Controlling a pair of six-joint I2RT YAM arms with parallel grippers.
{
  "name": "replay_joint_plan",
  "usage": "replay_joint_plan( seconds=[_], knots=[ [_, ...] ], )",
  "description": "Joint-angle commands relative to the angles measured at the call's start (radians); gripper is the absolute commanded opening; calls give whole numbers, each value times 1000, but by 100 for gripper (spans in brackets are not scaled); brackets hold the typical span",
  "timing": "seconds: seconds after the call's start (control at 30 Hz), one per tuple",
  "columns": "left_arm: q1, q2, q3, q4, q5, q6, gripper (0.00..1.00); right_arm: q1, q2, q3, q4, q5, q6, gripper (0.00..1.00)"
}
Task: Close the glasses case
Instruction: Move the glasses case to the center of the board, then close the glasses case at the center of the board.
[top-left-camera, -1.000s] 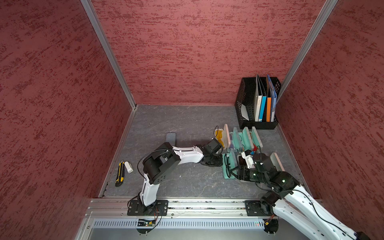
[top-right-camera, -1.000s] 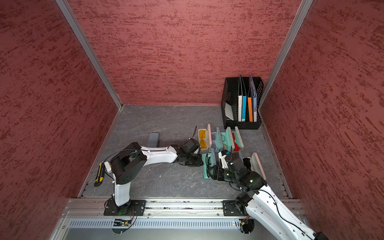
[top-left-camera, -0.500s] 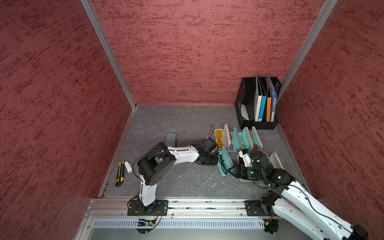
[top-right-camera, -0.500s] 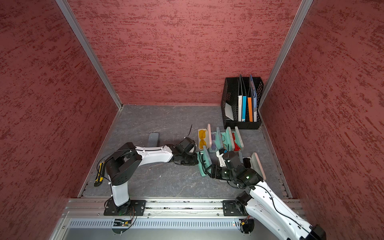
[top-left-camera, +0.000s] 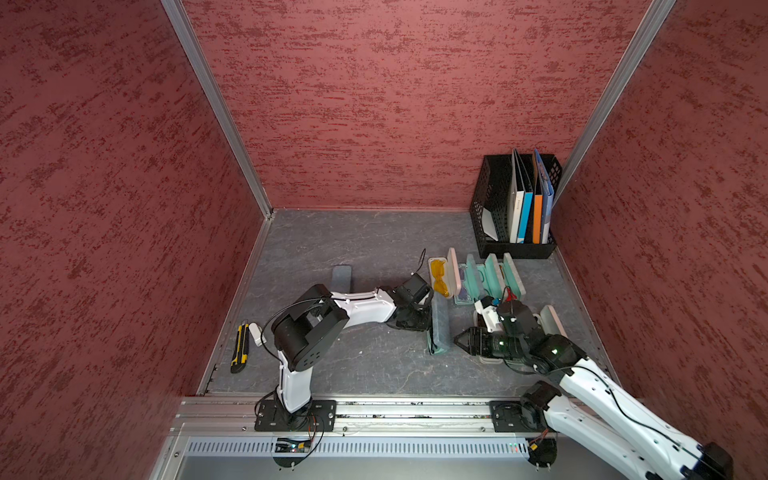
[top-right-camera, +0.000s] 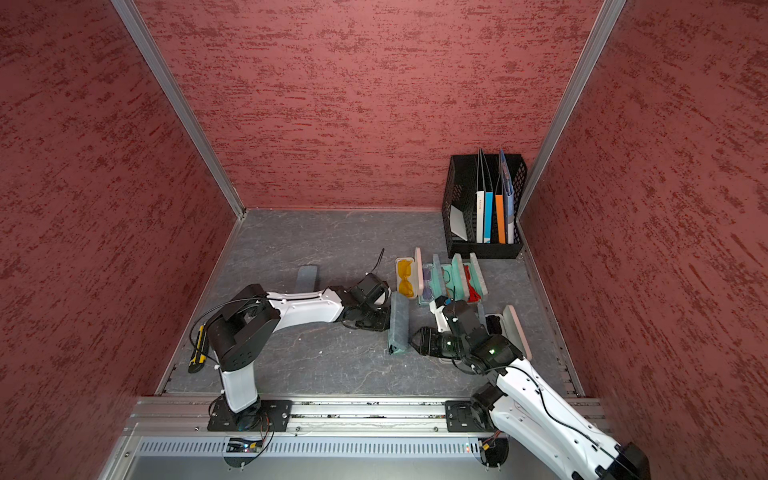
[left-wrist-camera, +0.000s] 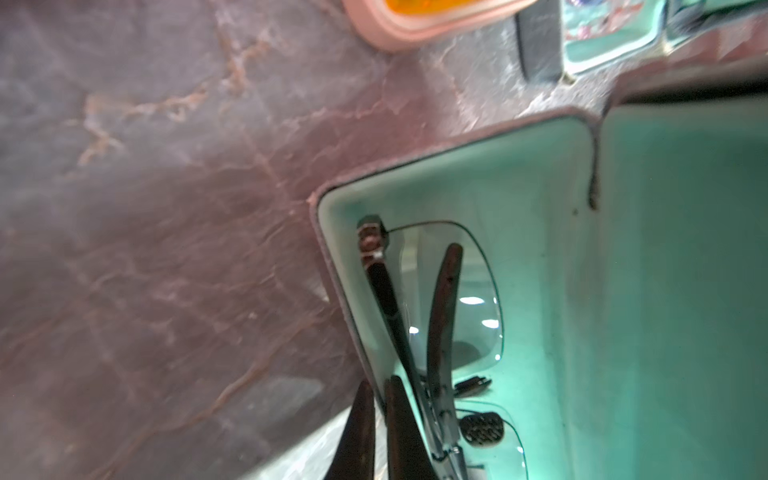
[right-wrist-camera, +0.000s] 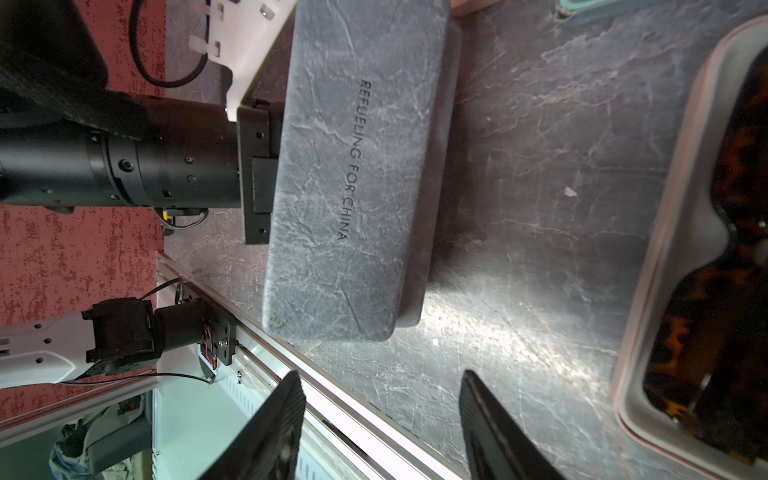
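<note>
I should open my left gripper, let the tray settle flat and take its side (left-wrist-camera: 345, 300) before the lid closes, because the tray tilts up along its hinge.
The grey marble glasses case (top-left-camera: 439, 326) (top-right-camera: 398, 323) lies between my two grippers in both top views. Its lid (right-wrist-camera: 353, 166), printed with black lettering, stands partly raised over the teal-lined tray (left-wrist-camera: 536, 257), which holds clear glasses (left-wrist-camera: 453, 299). My left gripper (top-left-camera: 424, 322) (left-wrist-camera: 379, 386) is shut, pinching the tray's side wall between its fingertips. My right gripper (top-left-camera: 459, 340) (right-wrist-camera: 380, 374) stands open just to the case's right, nothing between its fingers.
A row of open cases sits behind: a pink one with yellow glasses (top-left-camera: 440, 276) and teal ones (top-left-camera: 486, 276). An open pale case with tortoiseshell glasses (right-wrist-camera: 727, 249) lies beside my right arm. There is also a black file rack (top-left-camera: 515, 208), a closed grey case (top-left-camera: 341, 278) and a utility knife (top-left-camera: 240, 347).
The case's lid has swung over toward my left gripper, and the case shifted a little left. My left jaws have closed on the tray's wall. My right gripper stayed open.
</note>
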Motion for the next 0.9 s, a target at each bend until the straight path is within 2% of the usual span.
replay_joint_plan(
  seconds=[0.0,0.47,0.87],
  knots=[
    [5,12,-11,-177,-53,57,9,-8,14,35,45,-20,-16,60],
    [-26,4,97,-365,-125,137,15,-8,45,29,89,-44,-10,60],
    [-24,20,142,-352,-143,156,18,-9,69,29,108,-63,-12,59]
  ],
)
